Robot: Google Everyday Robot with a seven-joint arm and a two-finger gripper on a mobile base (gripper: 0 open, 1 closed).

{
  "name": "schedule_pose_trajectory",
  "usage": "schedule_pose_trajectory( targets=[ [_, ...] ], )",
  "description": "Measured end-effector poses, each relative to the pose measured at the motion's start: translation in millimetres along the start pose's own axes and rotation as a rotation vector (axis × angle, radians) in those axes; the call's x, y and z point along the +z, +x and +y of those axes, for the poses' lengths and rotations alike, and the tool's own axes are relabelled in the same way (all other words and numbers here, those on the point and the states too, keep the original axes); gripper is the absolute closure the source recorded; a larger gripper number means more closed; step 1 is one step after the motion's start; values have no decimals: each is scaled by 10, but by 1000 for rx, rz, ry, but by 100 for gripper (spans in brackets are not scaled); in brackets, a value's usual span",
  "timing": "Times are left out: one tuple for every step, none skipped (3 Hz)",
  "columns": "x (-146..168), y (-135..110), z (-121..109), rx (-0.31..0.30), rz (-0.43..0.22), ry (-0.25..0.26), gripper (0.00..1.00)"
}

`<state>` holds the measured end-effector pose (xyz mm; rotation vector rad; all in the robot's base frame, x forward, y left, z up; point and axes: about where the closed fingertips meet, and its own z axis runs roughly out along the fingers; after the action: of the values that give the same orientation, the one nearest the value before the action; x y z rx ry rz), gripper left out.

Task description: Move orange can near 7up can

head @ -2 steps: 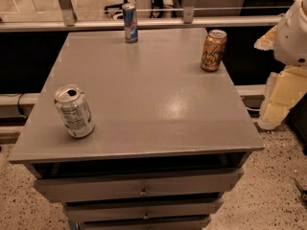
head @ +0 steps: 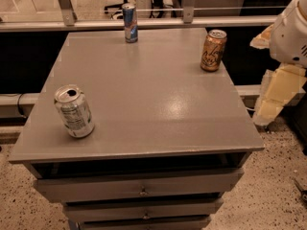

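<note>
I need to move my gripper to the orange can next and close it around the middle of its side (head: 213, 51), between the silver top and the bottom.
The orange can (head: 213, 50) stands upright near the table's far right edge, orange-gold with dark script and a silver top. The 7up can (head: 74, 111) stands at the near left of the table, silvery-white and pale green, its top opened and slightly tilted. The two cans are far apart, diagonally across the table. My gripper (head: 274, 102) hangs with the white and cream arm off the table's right side, below and to the right of the orange can, touching nothing.
A slim blue-and-silver can (head: 129, 22) stands at the table's far edge, left of centre. The grey table (head: 144, 95) has drawers under its front edge. A metal rail runs behind it. Speckled floor lies to the right.
</note>
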<state>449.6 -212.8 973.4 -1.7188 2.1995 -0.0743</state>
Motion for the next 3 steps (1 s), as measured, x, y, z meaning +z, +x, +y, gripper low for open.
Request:
schedule_pose_trajectory(
  targets=[
    [204, -35, -356, 14, -57, 29, 0],
    [491, -5, -1029, 84, -122, 111, 0],
    [628, 30, -1443, 142, -169, 186, 0]
  ],
)
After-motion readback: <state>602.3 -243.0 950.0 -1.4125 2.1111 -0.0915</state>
